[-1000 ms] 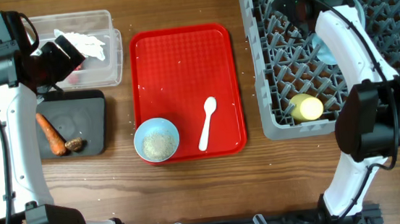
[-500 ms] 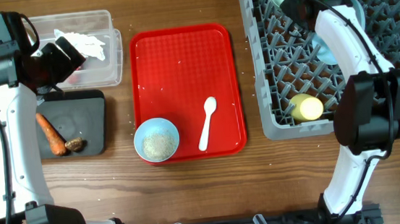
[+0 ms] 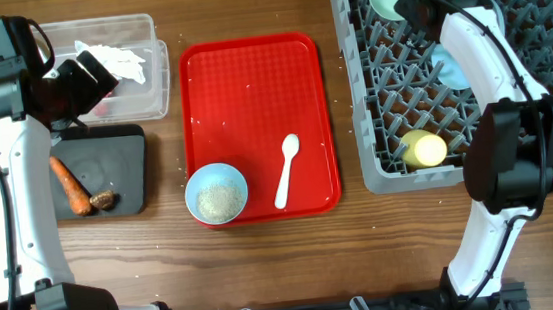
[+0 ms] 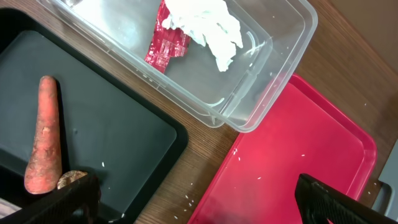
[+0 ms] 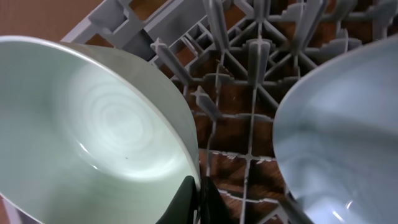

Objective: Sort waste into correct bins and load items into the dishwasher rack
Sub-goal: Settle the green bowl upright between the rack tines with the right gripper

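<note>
The robot's right gripper should release the pale green bowl against the dishwasher rack's side [image 3: 372,16] nearest the red serving tray.
In the right wrist view my right gripper [image 5: 198,198] is shut on the rim of the pale green bowl [image 5: 93,137], which stands tilted among the pegs at the far left corner of the dishwasher rack [image 3: 374,116]. The pale blue plate [image 5: 348,137] stands just right of it, and the yellow cup [image 3: 424,148] lies near the rack's front. My left gripper [image 4: 199,208] hangs open above the gap between the black tray [image 4: 118,137] and the clear tub [image 4: 273,68]. The tray holds the carrot [image 4: 43,134] and the brown scrap [image 4: 69,179]. The tub holds the wrapper [image 4: 166,40] and the tissue [image 4: 208,25].
The red serving tray [image 3: 251,87] lies mid-table with the light blue bowl [image 3: 217,193] of rice and the white spoon [image 3: 287,170] at its near end. Stray rice grains dot the tray and the wood beside it.
My right gripper has closed onto the green bowl's rim, and more of the bowl now shows at the rack's far corner. The left arm has not moved.
</note>
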Robot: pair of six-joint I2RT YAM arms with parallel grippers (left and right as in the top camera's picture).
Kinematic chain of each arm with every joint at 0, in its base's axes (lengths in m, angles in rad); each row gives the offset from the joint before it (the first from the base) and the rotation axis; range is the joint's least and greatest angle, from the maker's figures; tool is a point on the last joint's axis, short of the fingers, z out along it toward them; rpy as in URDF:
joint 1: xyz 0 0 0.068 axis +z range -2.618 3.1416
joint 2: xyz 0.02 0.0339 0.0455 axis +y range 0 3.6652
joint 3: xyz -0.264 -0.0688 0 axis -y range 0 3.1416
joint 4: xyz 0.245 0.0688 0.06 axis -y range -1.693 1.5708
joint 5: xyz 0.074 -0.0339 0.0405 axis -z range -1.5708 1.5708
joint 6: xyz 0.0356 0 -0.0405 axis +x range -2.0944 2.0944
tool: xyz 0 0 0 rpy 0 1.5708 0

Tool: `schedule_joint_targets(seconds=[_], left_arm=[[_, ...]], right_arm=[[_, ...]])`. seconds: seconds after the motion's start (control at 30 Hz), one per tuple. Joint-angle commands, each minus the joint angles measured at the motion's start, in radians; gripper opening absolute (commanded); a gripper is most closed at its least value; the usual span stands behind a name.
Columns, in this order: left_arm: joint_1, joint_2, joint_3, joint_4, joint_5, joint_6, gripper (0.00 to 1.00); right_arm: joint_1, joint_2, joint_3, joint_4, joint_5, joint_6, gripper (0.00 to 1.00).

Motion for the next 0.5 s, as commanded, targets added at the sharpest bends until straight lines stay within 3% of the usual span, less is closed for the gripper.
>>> schedule_joint_targets(seconds=[0.0, 0.23, 0.47], left_arm=[[0.002, 0.004, -0.003, -0.001, -0.002, -0.010, 1.00], [0.002, 0.004, -0.003, -0.001, -0.002, -0.010, 1.00], [0.002, 0.004, -0.003, -0.001, -0.002, -0.010, 1.00]], right_arm=[[0.002, -0.048, 0.012, -0.008, 0.007, -0.143, 0.04], [0.002, -0.199, 0.012, -0.049, 0.072, -0.233, 0.04], [0.006, -0.210, 0.012, -0.107, 0.105, -0.254, 0.04]])
